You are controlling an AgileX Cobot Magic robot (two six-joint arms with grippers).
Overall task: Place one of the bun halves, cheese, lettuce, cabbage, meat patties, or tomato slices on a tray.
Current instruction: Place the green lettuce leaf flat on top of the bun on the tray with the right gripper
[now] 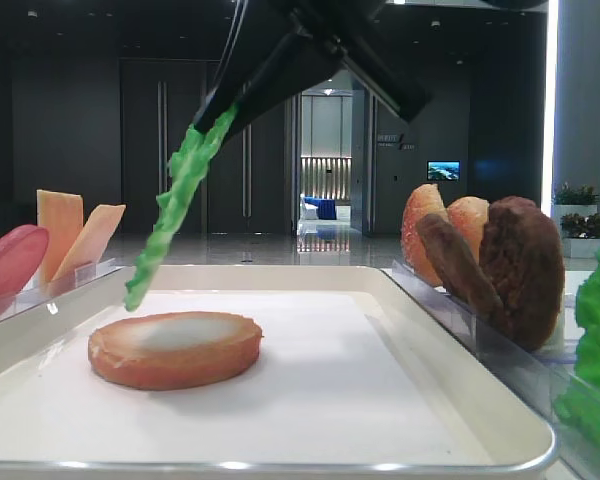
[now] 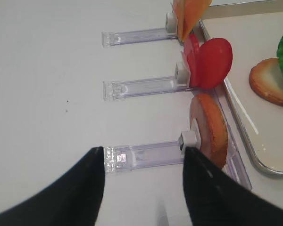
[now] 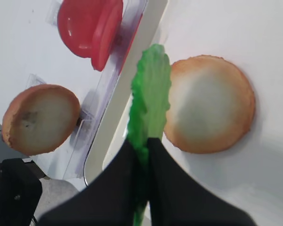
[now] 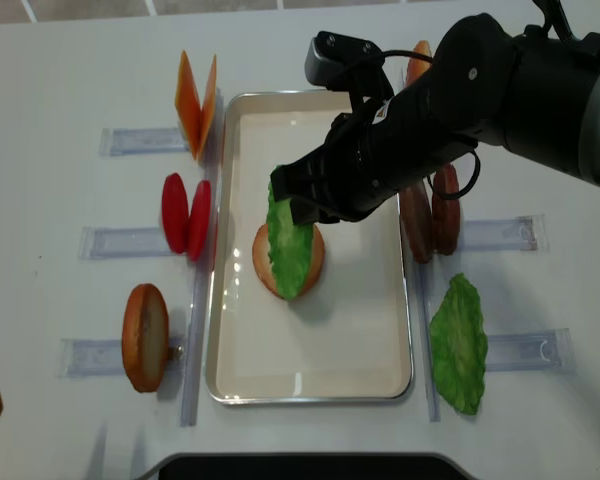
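Next, I let go of the lettuce leaf with my right gripper, laying it flat over the bun half lying in the white tray (image 4: 278, 262) (image 3: 193, 108).
My right gripper (image 3: 142, 141) is shut on the top edge of a ruffled green lettuce leaf (image 4: 290, 250). The leaf (image 1: 180, 200) hangs slanting down over the left part of the white tray (image 4: 350, 340). Its lower tip is just above, or touching, a bun half (image 1: 175, 348) that lies cut face up on the tray. In the right wrist view the lettuce (image 3: 151, 94) overlaps the left edge of that bun half (image 3: 212, 106). My left gripper (image 2: 144, 153) is open and empty above the table, left of the tray, over a clear holder (image 2: 146, 155).
Left of the tray, clear holders carry cheese slices (image 4: 198, 100), tomato slices (image 4: 185, 215) and another bun half (image 4: 145, 335). On the right stand meat patties with bun halves (image 4: 430, 210) and a second lettuce leaf (image 4: 458, 345).
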